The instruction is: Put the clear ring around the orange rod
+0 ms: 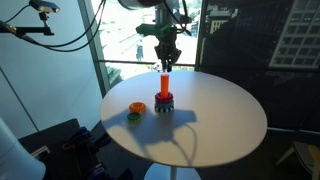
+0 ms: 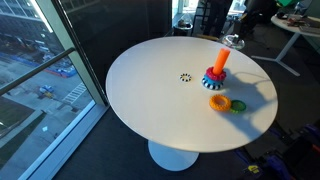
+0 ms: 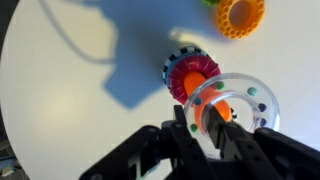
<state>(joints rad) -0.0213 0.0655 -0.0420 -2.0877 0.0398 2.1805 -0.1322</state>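
Note:
Next, my gripper releases the clear ring around the orange rod, to rest on top of the stacked coloured rings [image 1: 164, 93] [image 3: 193, 76]. The ring now hangs just above the rod's top.
The orange rod [image 1: 164, 83] stands upright on a round base with stacked coloured rings [image 1: 164, 103] on the white round table [image 1: 220, 130]; it also shows in an exterior view [image 2: 221, 60] and in the wrist view [image 3: 193, 82]. My gripper [image 3: 202, 125] is shut on the rim of the clear ring [image 3: 232, 103], which has small coloured beads inside. The ring hangs just above the rod's top, and the rod tip shows through its hole. In an exterior view the gripper [image 1: 166, 62] is right above the rod.
An orange ring [image 3: 241, 15] and a green ring [image 2: 239, 106] lie on the table beside the base; the orange ring also shows in both exterior views [image 1: 134, 109] [image 2: 220, 102]. A small dark ringed mark [image 2: 185, 77] sits near the table's centre. Windows stand close behind.

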